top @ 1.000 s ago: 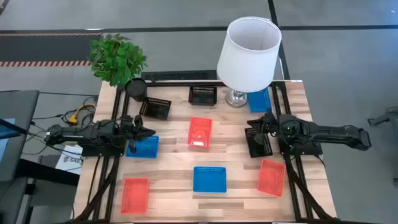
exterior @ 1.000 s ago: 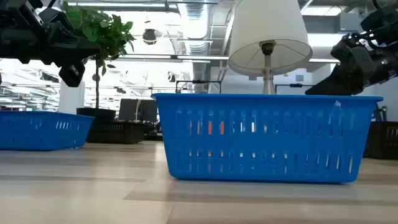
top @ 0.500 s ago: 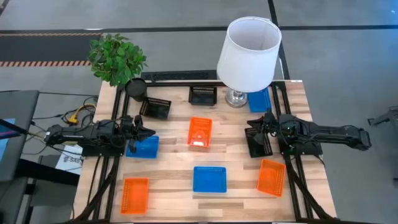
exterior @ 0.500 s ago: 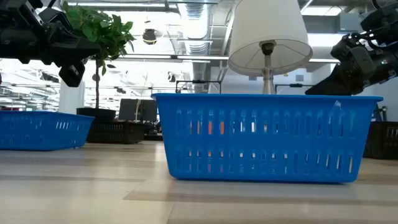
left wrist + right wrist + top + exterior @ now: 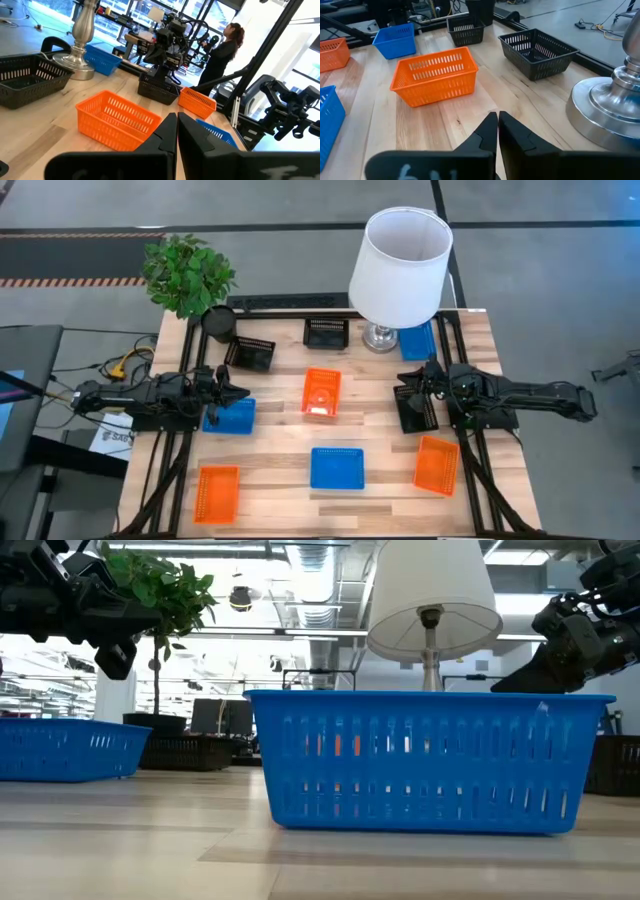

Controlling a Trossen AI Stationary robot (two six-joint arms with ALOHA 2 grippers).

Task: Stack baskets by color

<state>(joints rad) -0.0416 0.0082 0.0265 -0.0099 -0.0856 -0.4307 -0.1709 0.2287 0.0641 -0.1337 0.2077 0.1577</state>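
Note:
I will next move my right gripper down to the black basket's far rim (image 5: 404, 387), on the basket's end toward the lamp, and close it there.
Both grippers hover shut and hold nothing. My left gripper (image 5: 244, 392) (image 5: 177, 120) is above the far edge of a blue basket (image 5: 230, 417) at the table's left. My right gripper (image 5: 401, 384) (image 5: 498, 117) is above the far end of a black basket (image 5: 413, 410) at the right. Between them an orange basket (image 5: 321, 393) stands on its base. Two more orange baskets (image 5: 217, 491) (image 5: 437, 464) flank a blue one (image 5: 336, 468) near the front edge. At the back stand two black baskets (image 5: 326, 332) (image 5: 251, 353) and a blue one (image 5: 416, 341).
A white-shaded lamp (image 5: 400, 265) on a metal foot (image 5: 612, 110) stands at the back right. A black plant pot (image 5: 218, 322) with a green plant (image 5: 187, 273) is at the back left. Bare wood lies between the baskets. A person (image 5: 220, 52) stands beyond the table.

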